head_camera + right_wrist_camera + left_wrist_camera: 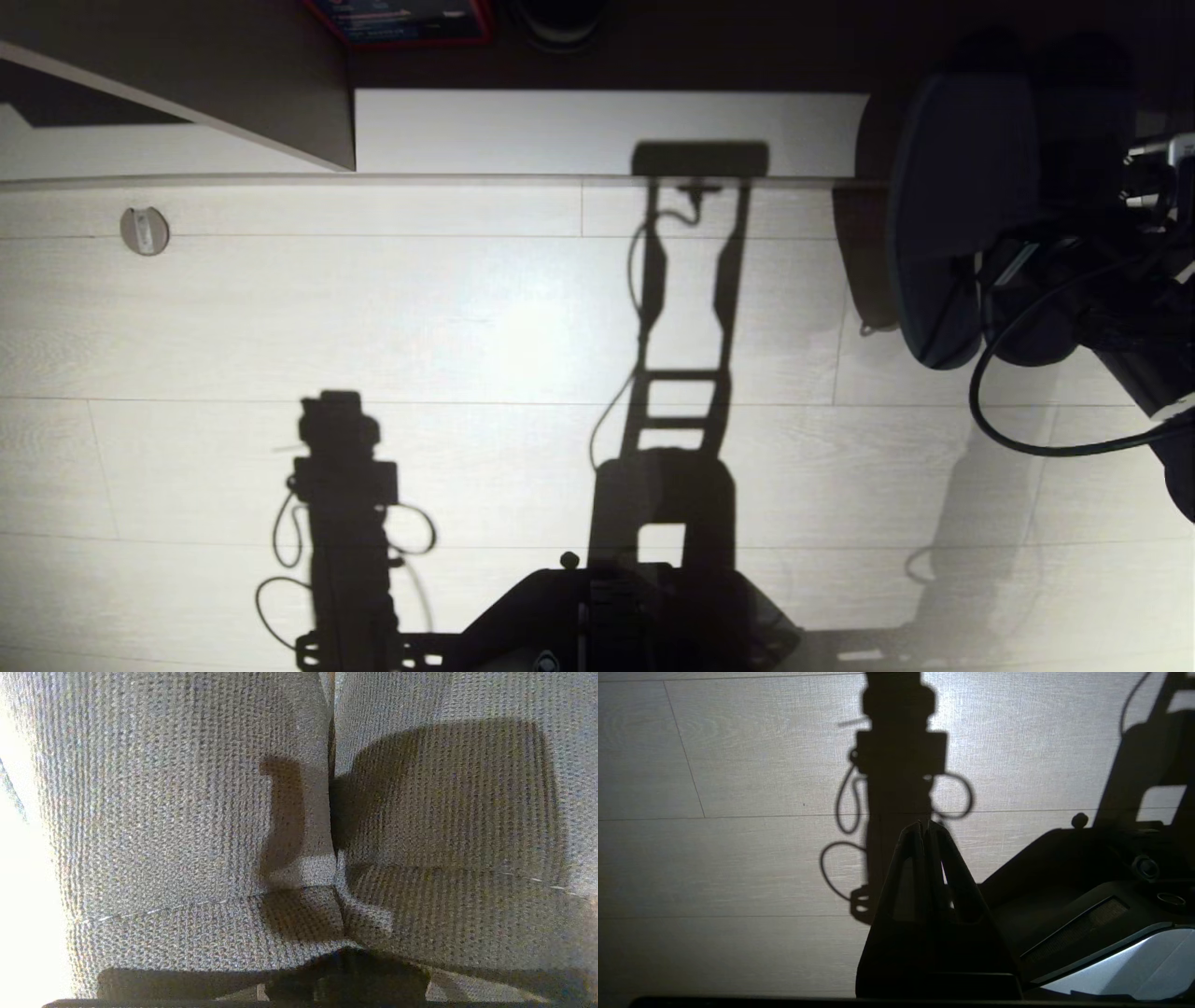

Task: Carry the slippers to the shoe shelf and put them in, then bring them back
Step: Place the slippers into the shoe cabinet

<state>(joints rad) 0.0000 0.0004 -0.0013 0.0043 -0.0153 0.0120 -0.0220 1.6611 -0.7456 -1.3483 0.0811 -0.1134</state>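
Observation:
Next, I let go of the slippers with my right gripper on the shoe shelf's dark board [977,125], past the visible end of the pale base board.
The slippers [962,215] hang as a dark blue-grey pair at the right, held up off the pale floor. In the right wrist view their two woven uppers [196,812] fill the picture side by side. My right gripper [343,961] is shut on the slippers at their near edge, and only its dark base shows. In the head view the right arm [1120,327] reaches in from the right edge. The shoe shelf [607,131] lies ahead, showing its pale base board and a grey-brown panel [280,103]. My left gripper [924,826] is shut, holds nothing and hangs parked over the floor.
A red box [401,23] and a dark shoe [560,19] sit deep in the shelf. A small round door stop [145,231] stands on the floor at left. My base [635,616] shows at the near edge, with arm and torso shadows across the wood floor [467,327].

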